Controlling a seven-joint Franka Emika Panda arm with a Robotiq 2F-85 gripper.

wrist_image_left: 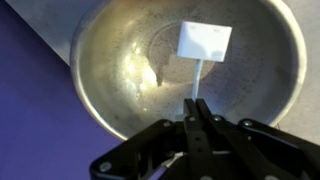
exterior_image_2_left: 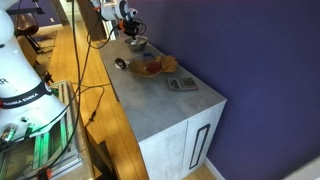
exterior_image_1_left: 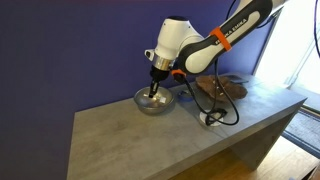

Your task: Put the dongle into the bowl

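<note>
Next, I open my gripper to let go of the dongle inside the silver metal bowl [exterior_image_1_left: 139,99] [wrist_image_left: 199,109], against the bowl's rim farthest from the brown wooden tray.
The silver metal bowl [wrist_image_left: 120,70] fills the wrist view. It also shows in both exterior views [exterior_image_1_left: 140,103] [exterior_image_2_left: 139,45]. The dongle [wrist_image_left: 204,41] is a small white rectangle on a thin white stem. My gripper [wrist_image_left: 198,106] is shut on the lower end of that stem and holds the dongle inside the bowl, just above its bottom. In an exterior view my gripper [exterior_image_1_left: 155,90] points straight down into the bowl.
A brown wooden tray [exterior_image_1_left: 222,88] lies beside the bowl, with a black cable [exterior_image_1_left: 212,112] trailing over the grey counter [exterior_image_1_left: 180,135]. Elsewhere on the counter [exterior_image_2_left: 160,105] are a black-and-white rounded object [exterior_image_2_left: 120,63], an orange-brown tray [exterior_image_2_left: 150,67] and a calculator [exterior_image_2_left: 182,84].
</note>
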